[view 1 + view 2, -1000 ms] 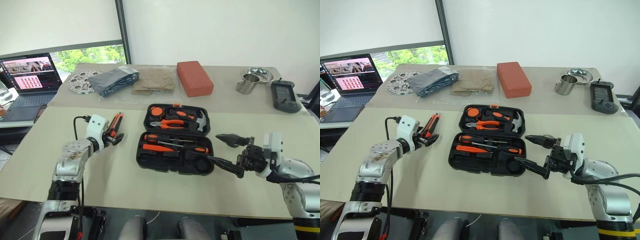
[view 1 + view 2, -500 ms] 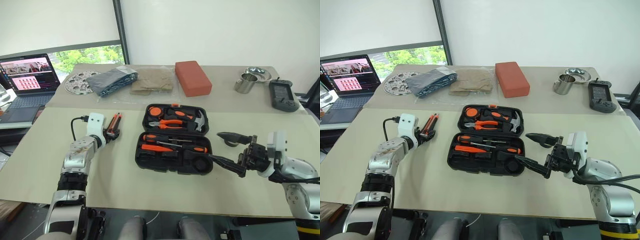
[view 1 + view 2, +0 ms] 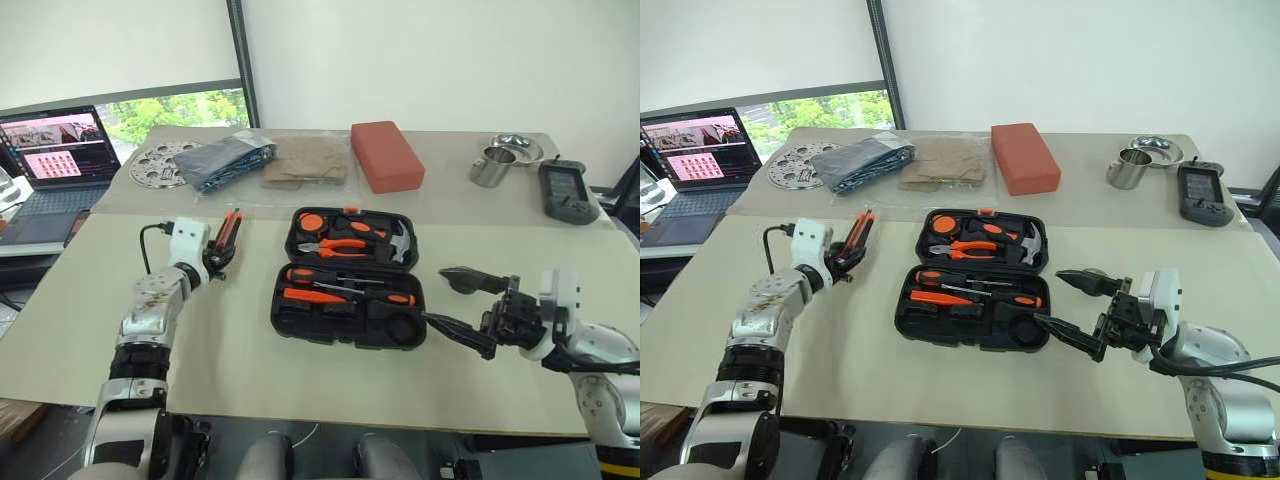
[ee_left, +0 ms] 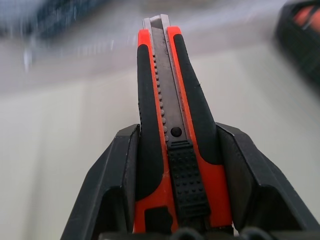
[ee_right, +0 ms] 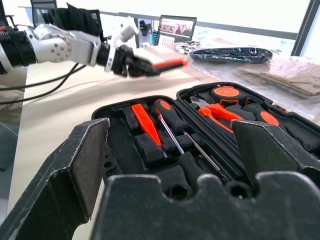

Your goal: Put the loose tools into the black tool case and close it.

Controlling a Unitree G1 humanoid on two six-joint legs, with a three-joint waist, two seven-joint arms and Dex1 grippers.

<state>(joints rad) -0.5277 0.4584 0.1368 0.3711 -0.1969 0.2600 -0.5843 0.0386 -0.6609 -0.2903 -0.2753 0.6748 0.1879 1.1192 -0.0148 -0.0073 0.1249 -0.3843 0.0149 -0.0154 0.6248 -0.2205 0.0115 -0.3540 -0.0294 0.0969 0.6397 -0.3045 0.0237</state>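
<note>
My left gripper will release the orange-black utility knife in the slot (image 3: 337,325) along the near edge of the black tool case.
The black tool case (image 3: 345,337) lies open at the middle of the near table. Two orange-and-black screwdrivers (image 3: 345,296) sit in its front half, and pliers and a hammer in its lid. Left of the case, my left gripper (image 3: 218,258) is shut on the rear of the orange-black utility knife (image 3: 228,232) and holds it off the table, tip slanting up and away. In the left wrist view the knife (image 4: 170,110) sticks out between both fingers. My right gripper (image 3: 455,300) hovers open just right of the case's front corner, with nothing in it.
On the far table stand a red-orange block (image 3: 387,155), a dark plastic bag (image 3: 225,160), a brown cloth (image 3: 305,160), a round metal disc (image 3: 158,163), a metal cup (image 3: 493,165), a steel bowl (image 3: 520,147) and a black device (image 3: 565,190). A laptop (image 3: 60,150) is at far left.
My left gripper has shut on the utility knife and lifted it off the table, tip tilting upward. The right gripper has stayed where it was, open.
</note>
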